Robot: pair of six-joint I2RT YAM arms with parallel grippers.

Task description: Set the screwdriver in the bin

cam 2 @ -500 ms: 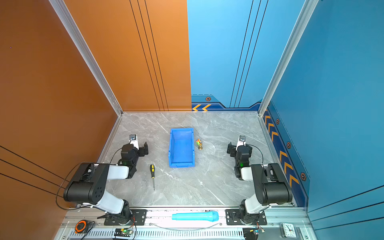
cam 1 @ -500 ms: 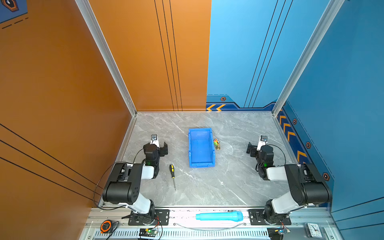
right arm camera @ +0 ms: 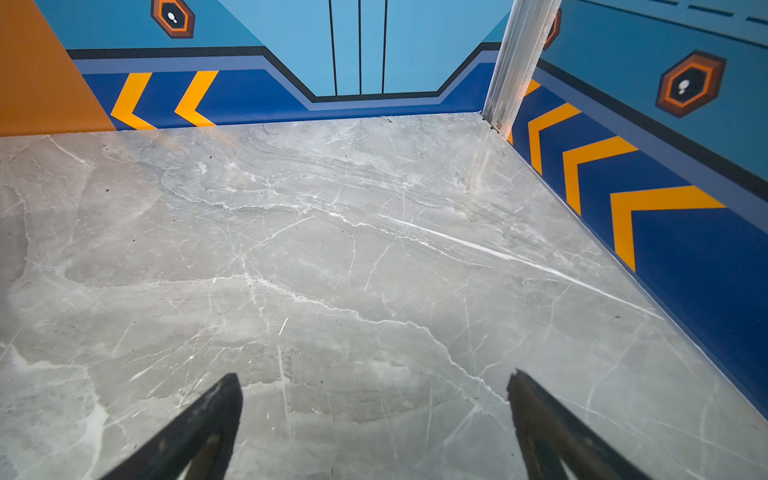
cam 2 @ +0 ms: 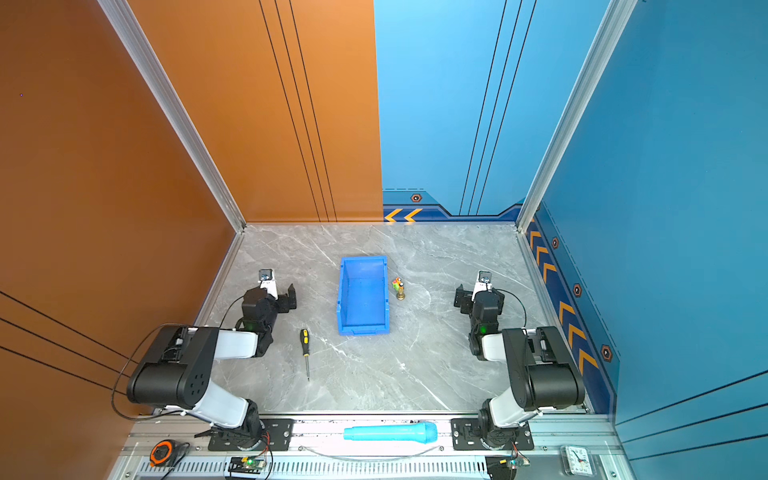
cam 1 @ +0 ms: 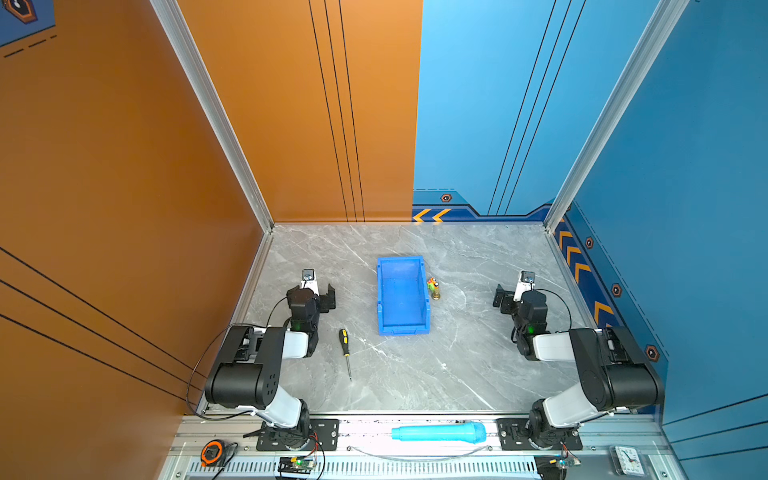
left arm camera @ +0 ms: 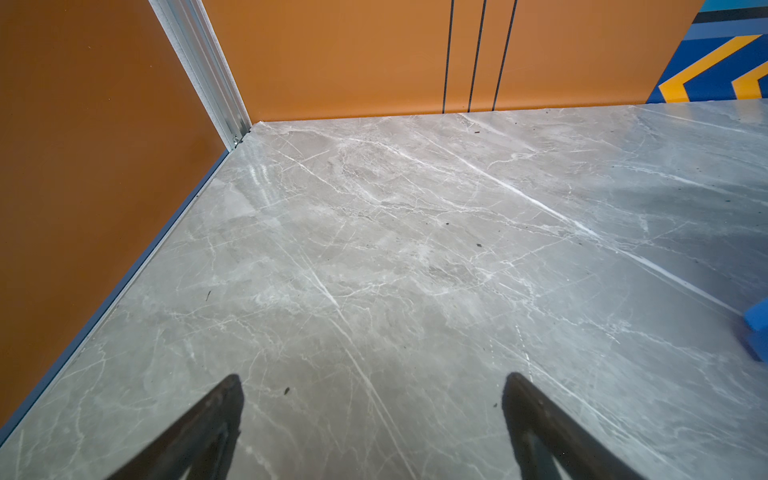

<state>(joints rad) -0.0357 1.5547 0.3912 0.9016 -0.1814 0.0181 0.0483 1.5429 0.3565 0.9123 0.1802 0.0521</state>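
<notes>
Next, I grip the middle of the screwdriver's black-and-yellow handle [cam 1: 344, 341] with my left gripper.
The screwdriver [cam 1: 345, 351] [cam 2: 306, 351], black-and-yellow handle and thin silver shaft, lies on the marble table in both top views, tip toward the front edge. The bright blue bin [cam 1: 424, 307] [cam 2: 384, 307] stands empty at the table's middle; one corner of it shows in the left wrist view [left arm camera: 758, 328]. My left gripper [cam 1: 324, 297] [cam 2: 286, 297] [left arm camera: 372, 380] hangs open behind and left of the screwdriver, over bare marble. My right gripper [cam 1: 505, 300] [cam 2: 464, 300] [right arm camera: 374, 380] is open on the right side, nothing between its fingers.
A small colourful figurine [cam 1: 433, 286] [cam 2: 399, 287] stands right beside the bin's right wall. A light blue cylinder [cam 1: 438, 432], an orange tape measure [cam 1: 212, 452] and a small clock [cam 1: 629, 459] rest on the front rail. Orange and blue walls enclose the table on three sides.
</notes>
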